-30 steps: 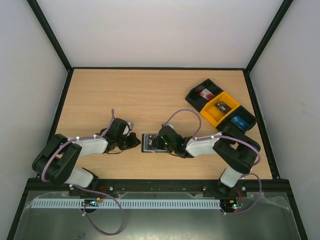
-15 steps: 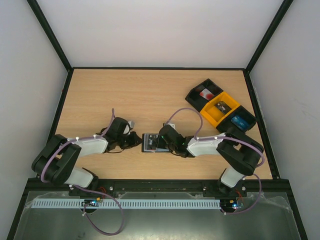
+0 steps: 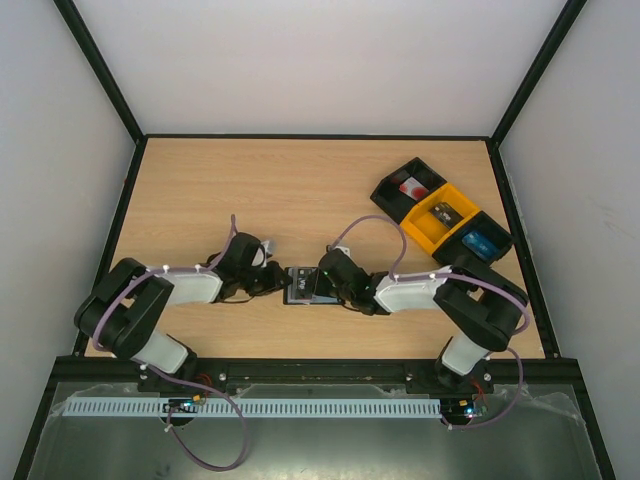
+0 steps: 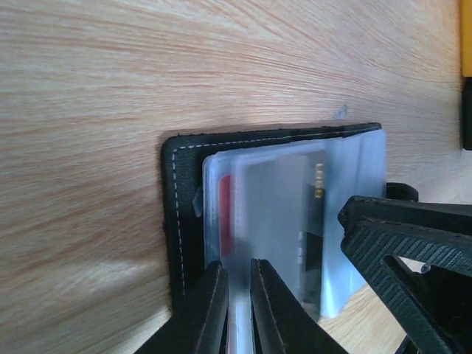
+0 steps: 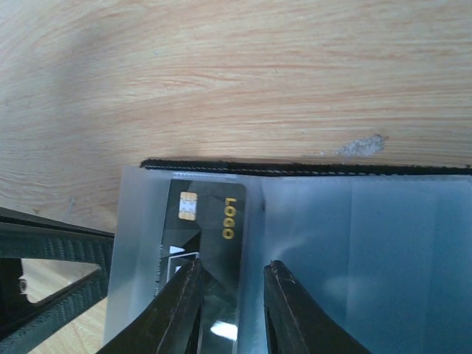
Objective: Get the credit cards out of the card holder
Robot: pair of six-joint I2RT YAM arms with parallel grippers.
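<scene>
The dark card is deep inside the clear sleeve, so the robot's right gripper should first slide the card partly out, then pinch its LOGO-side edge (image 5: 242, 230) and lift.
The black card holder (image 3: 299, 285) lies open on the table between my two grippers, with pale blue clear sleeves (image 4: 354, 184) showing. In the left wrist view a red card (image 4: 226, 210) shows partly in the left sleeve. My left gripper (image 4: 240, 276) is nearly shut, with a thin gap between the jaws, and its tips lie on the near edge of that sleeve. My right gripper (image 5: 232, 284) is open, with its tips resting on the sleeves astride a dark card (image 5: 210, 221) with a gold "LOGO". The holder (image 5: 310, 168) shows there too.
A row of black and yellow open bins (image 3: 440, 212) stands at the back right with small items inside. The right gripper's black body (image 4: 413, 251) shows close to the holder in the left wrist view. Black frame rails edge the table (image 3: 300, 180).
My left gripper has moved right, up to the holder's left edge. The right gripper has stayed on the holder, shifting slightly.
</scene>
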